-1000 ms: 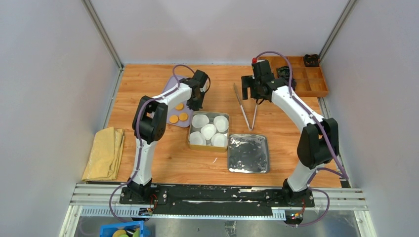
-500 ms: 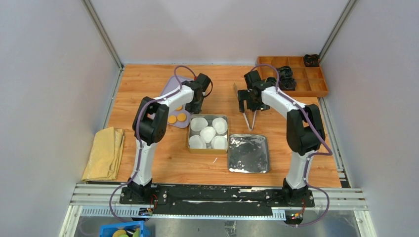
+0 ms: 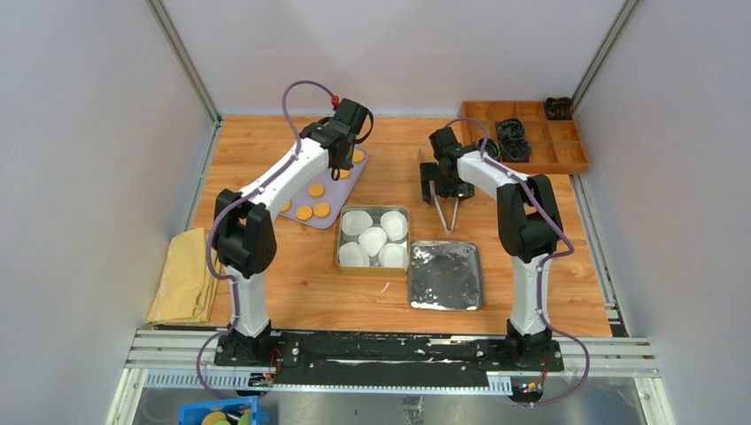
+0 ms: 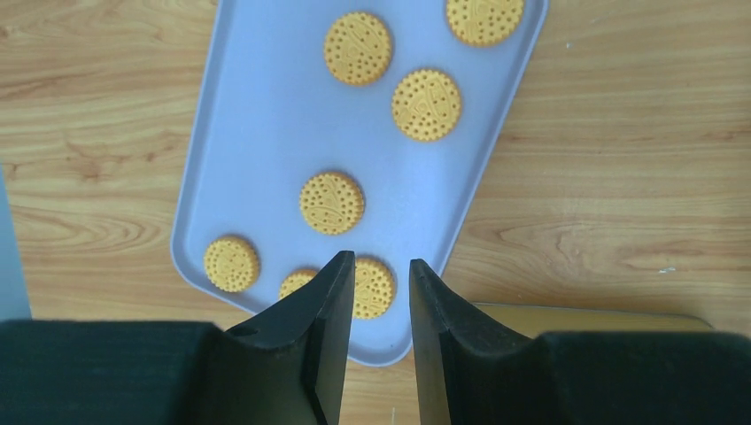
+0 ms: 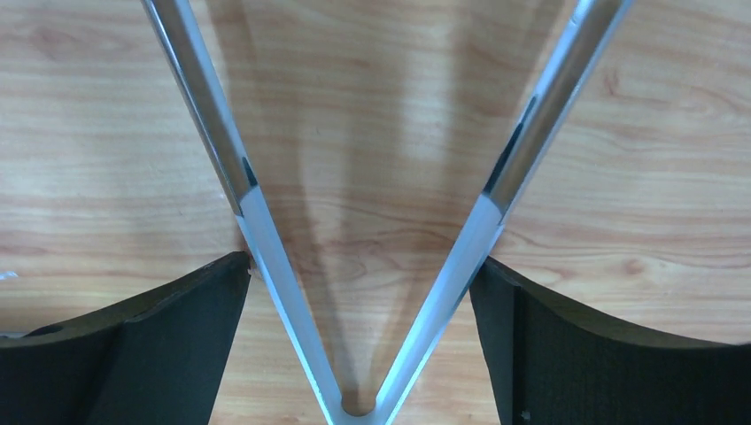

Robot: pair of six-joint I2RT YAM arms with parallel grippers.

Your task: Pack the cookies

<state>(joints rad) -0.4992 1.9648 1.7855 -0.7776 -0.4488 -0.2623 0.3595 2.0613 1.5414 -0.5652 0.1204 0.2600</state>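
Observation:
Next, my right gripper grips the arms of the metal tongs [image 3: 435, 196] [image 5: 271, 264], close to the bent end of the tongs that joins those arms.
Several round yellow cookies [image 3: 315, 189] lie on a lavender tray [image 3: 336, 188] at the back left. In the left wrist view the cookies [image 4: 331, 203] are spread over the tray [image 4: 266, 133]. My left gripper [image 3: 339, 168] hovers over the tray's far half, jaws a narrow gap apart and empty [image 4: 382, 258], with one cookie [image 4: 374, 288] showing below the gap. The square tin [image 3: 339, 237] holds several white paper cups. My right gripper [image 3: 440, 190] is open and straddles the metal tongs [image 3: 445, 211]. Its fingers [image 5: 212, 292] stand at the outer sides of the tongs' arms [image 5: 266, 239].
The tin's silver lid [image 3: 445, 274] lies in front of the tongs. A wooden compartment box [image 3: 531, 133] with dark parts stands at the back right. A folded yellow cloth [image 3: 188, 274] lies at the left edge. Grey walls close in three sides.
My left arm has reached up and back over the tray, whose far end now lies further right. My right gripper has come down and astride the tongs.

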